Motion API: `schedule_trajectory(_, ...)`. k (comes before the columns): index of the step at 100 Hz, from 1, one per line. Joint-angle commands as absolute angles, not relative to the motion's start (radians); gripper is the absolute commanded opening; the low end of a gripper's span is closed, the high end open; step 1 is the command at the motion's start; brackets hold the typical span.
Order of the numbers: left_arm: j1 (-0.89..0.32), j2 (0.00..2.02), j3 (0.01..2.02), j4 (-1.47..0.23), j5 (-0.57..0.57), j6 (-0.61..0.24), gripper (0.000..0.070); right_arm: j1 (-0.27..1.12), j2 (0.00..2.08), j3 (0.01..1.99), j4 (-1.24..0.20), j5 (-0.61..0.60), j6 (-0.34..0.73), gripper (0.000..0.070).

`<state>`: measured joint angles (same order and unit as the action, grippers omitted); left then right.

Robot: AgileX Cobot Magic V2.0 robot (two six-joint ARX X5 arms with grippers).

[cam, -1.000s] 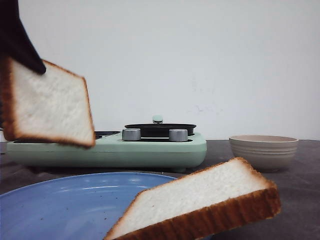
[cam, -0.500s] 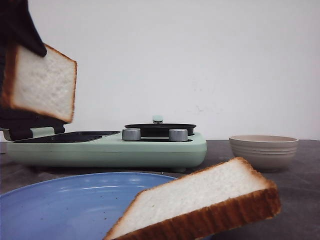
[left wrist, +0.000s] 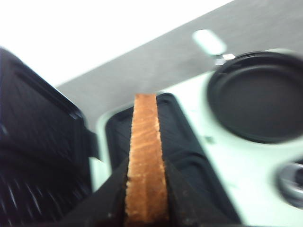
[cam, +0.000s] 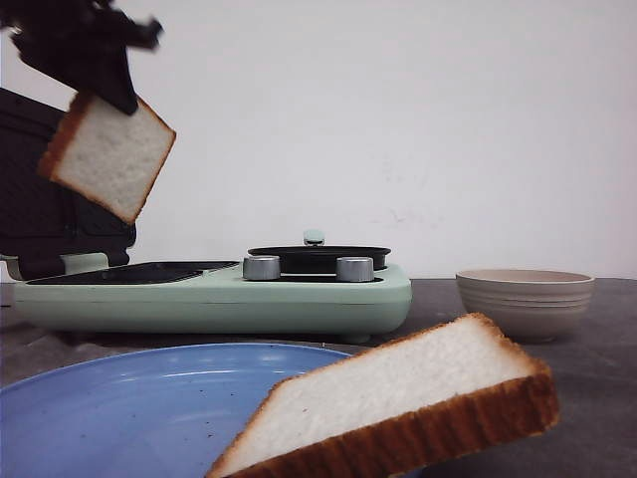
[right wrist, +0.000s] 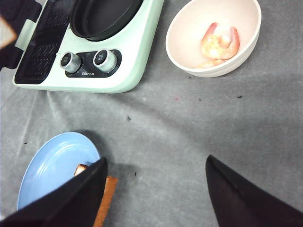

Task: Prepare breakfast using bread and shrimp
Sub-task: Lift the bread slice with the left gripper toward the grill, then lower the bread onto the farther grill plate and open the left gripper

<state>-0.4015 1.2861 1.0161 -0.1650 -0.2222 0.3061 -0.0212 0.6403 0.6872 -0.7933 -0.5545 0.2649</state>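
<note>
The robot's left gripper needs to release the slice of bread on the back half of the dark grill plate [cam: 167,264] [left wrist: 149,132], next to the open lid.
My left gripper [cam: 103,88] is shut on one bread slice [cam: 109,154] and holds it tilted in the air above the left end of the mint-green breakfast maker [cam: 219,294]. In the left wrist view the slice [left wrist: 146,156] shows edge-on between the fingers [left wrist: 113,198], over the dark grill plate [left wrist: 182,146]. The second bread slice [cam: 398,398] leans on the blue plate [cam: 119,398]. The shrimp [right wrist: 220,42] lie in the beige bowl [right wrist: 189,28]. My right gripper [right wrist: 156,198] is open and empty above the grey table, beside the plate [right wrist: 52,165].
The breakfast maker's lid [left wrist: 38,156] stands open on the left. Its round black pan [left wrist: 260,94] and two silver knobs [right wrist: 85,59] sit to the right. The bowl [cam: 525,299] stands right of the appliance. A white wall is behind.
My left gripper has carried the bread slice up and away from the camera, to the right, over the open grill. The open lid now shows. The second slice has not moved.
</note>
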Motion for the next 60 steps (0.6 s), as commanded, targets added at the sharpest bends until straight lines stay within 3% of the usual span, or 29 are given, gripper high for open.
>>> schedule_trajectory(1, -0.406, 1.336, 1.048, -0.124, -0.245, 0.406, 0.0003, -0.021, 0.645, 0.696, -0.788, -0.558, 0.247, 0.0408)
schedule_trajectory(38, -0.405, 1.623, 1.195, 0.035, -0.318, 0.595, 0.0003, -0.021, 0.645, 0.696, -0.788, -0.558, 0.244, 0.0408)
schedule_trajectory(60, -0.405, 1.748, 1.284, 0.042, -0.363, 0.693, 0.0003, -0.021, 0.645, 0.696, -0.788, -0.557, 0.234, 0.0408)
